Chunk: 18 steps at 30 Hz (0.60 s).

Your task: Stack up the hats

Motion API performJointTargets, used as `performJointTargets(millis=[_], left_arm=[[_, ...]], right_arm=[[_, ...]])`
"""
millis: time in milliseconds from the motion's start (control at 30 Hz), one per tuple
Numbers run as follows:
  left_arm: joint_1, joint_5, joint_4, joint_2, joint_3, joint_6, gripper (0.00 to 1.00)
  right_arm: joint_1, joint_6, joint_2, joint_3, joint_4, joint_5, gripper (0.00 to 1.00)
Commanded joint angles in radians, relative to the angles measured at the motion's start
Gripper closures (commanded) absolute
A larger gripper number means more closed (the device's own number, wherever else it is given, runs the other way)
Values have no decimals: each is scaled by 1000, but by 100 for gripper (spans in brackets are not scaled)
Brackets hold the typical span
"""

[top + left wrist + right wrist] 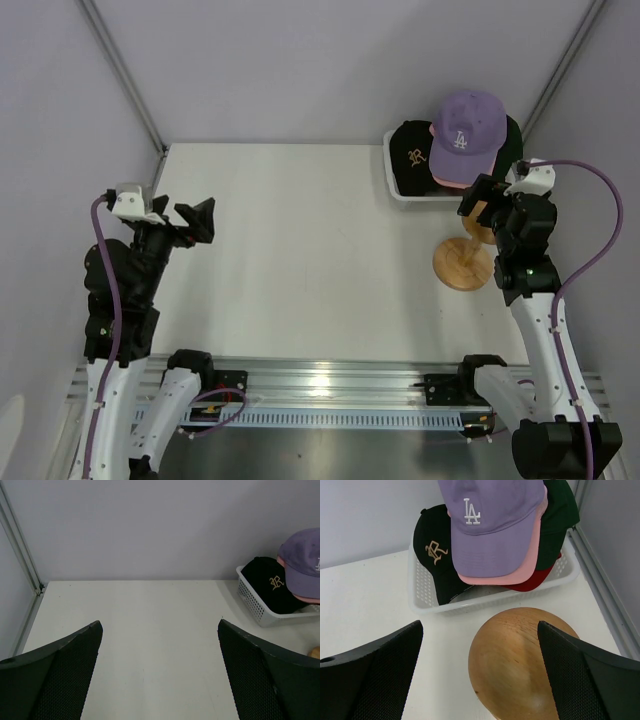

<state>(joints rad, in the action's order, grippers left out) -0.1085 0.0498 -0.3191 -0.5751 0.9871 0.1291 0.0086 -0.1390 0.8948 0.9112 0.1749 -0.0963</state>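
Observation:
I need to move the wooden hat stand to the middle of the table with my right gripper next; it's too early to close it on the purple cap's visor (491,164) (526,557).
A white mesh basket (400,190) at the back right holds the hats. A purple cap (468,125) with a white LA logo lies on top, over a pink cap (520,572), a red cap (535,581) and a dark green cap (557,515). A black cap (412,158) with a gold logo lies at the basket's left. No white cap shows. My right gripper (488,200) is open and empty, hovering over the round wooden stand (520,665), just near of the basket. My left gripper (195,222) is open and empty at the left, far from the hats.
The wooden stand's round base (463,263) sits on the table in front of the basket. Grey walls and a metal post (125,75) bound the table. The basket and caps also show at the right of the left wrist view (260,611).

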Motion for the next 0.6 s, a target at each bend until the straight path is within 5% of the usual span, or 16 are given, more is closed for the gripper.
performJointTargets(millis=[0,267,567], left_arm=[[1,41,-31,-2,7,-20,0],[1,163,11,84,-74,-54,1],[0,91,17,127,-114,-29,0]], right_arm=[[2,-7,-16,-3,-8,-23,1],[-31,-114,-22,8,37,-190,0],[-176,-130,71,0,77,-10,0]])
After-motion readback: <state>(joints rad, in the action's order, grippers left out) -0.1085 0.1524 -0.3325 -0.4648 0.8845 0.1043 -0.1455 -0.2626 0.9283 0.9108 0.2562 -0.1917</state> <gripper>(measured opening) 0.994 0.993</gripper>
